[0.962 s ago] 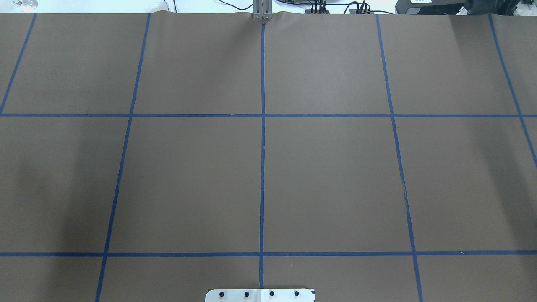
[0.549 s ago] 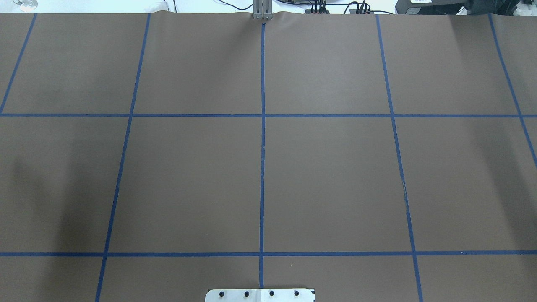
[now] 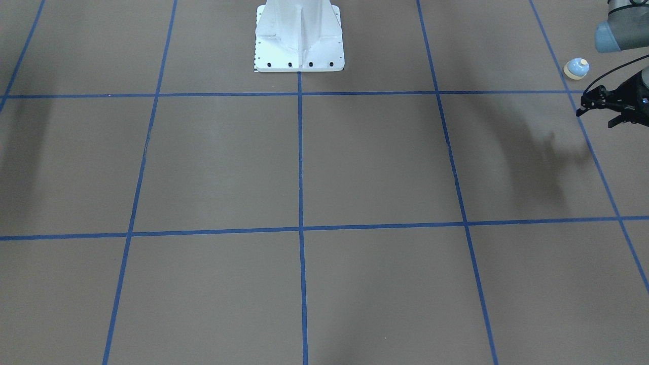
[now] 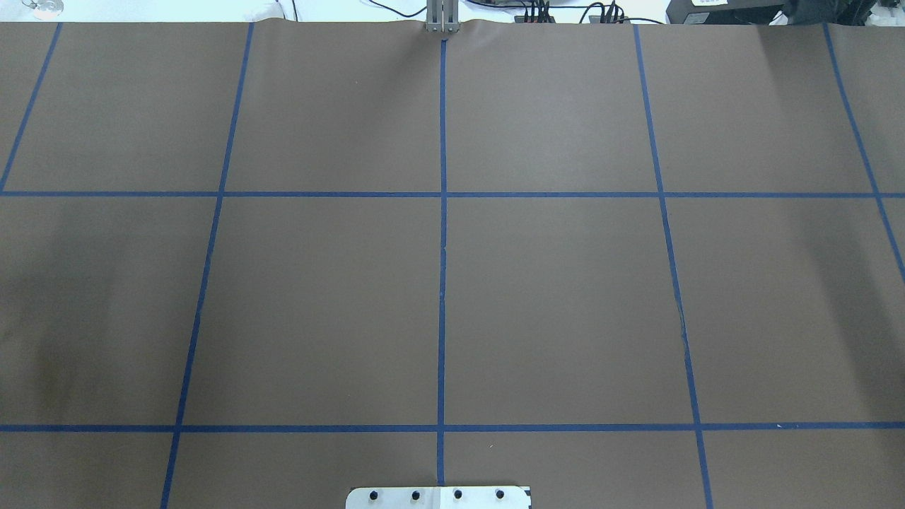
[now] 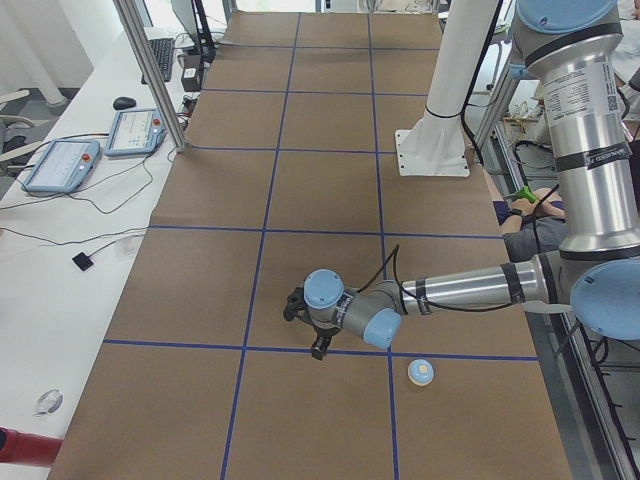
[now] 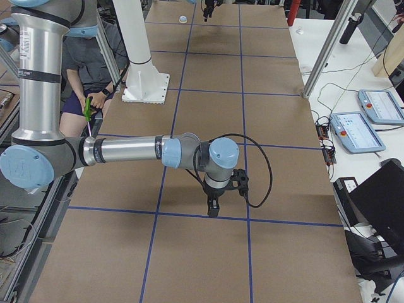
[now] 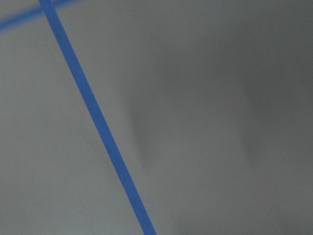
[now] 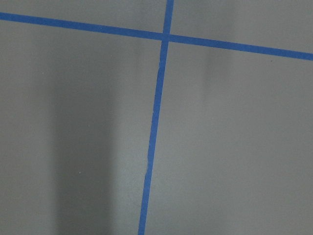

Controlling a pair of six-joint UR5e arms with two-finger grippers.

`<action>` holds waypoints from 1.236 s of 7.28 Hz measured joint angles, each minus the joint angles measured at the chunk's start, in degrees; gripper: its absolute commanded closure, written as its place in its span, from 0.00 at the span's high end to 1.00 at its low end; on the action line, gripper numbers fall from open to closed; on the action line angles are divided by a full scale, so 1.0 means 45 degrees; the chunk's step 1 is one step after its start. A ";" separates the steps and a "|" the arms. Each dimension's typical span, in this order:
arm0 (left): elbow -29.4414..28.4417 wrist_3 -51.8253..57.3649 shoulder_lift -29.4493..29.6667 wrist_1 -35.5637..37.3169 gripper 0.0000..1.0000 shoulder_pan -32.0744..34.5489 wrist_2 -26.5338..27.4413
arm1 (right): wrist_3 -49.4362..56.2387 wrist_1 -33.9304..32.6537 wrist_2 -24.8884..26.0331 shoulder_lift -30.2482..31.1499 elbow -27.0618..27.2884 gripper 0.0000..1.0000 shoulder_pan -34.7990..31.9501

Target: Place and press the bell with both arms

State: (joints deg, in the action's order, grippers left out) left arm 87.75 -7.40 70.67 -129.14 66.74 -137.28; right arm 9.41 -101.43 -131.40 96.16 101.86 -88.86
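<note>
Next, I close my left gripper around the bell's body (image 3: pixel 577 67), the light-blue bell near the blue tape crossing.
The light-blue bell (image 3: pixel 577 68) with its cream button stands upright on the brown table cover near the robot's left end; it also shows in the exterior left view (image 5: pixel 421 372) and far off in the exterior right view (image 6: pixel 183 19). My left gripper (image 3: pixel 593 115) hovers a short way from it, apart from it, jaws apart and empty; it also shows in the exterior left view (image 5: pixel 303 328). My right gripper (image 6: pixel 213 208) hangs well above a blue tape line at the table's other end; I cannot tell whether it is open or shut. Neither shows in the overhead view.
The white pedestal (image 3: pixel 299 35) stands at the robot's side of the table. Blue tape lines (image 4: pixel 442 247) divide the brown cover. A side table with tablets (image 5: pixel 60 165) and cables and a metal frame post (image 5: pixel 150 70) flank the far side. A person (image 6: pixel 95 95) sits behind the robot.
In the overhead view only the dark shadow at the left has slid further left and faded. No arm or bell enters that view.
</note>
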 measured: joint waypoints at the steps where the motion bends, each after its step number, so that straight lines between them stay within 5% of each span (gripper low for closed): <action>1: -0.0004 -0.0084 -0.0852 -0.0625 1.00 -0.0274 -0.0044 | 0.0026 0.0000 0.0000 0.0000 0.0000 1.00 0.0001; 6: -0.0026 -0.4772 -0.2429 -0.2663 1.00 -0.3837 0.1098 | 0.0076 0.0000 0.0000 -0.0001 0.0069 1.00 0.0001; 9: -0.0017 -0.5190 -0.3103 -0.2911 1.00 -0.4496 0.1735 | 0.0077 0.0000 -0.0008 -0.0005 0.0107 1.00 0.0001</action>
State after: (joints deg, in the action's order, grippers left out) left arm 87.67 -30.76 56.70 -142.24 46.51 -129.47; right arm 9.76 -101.43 -131.43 96.13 102.35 -88.86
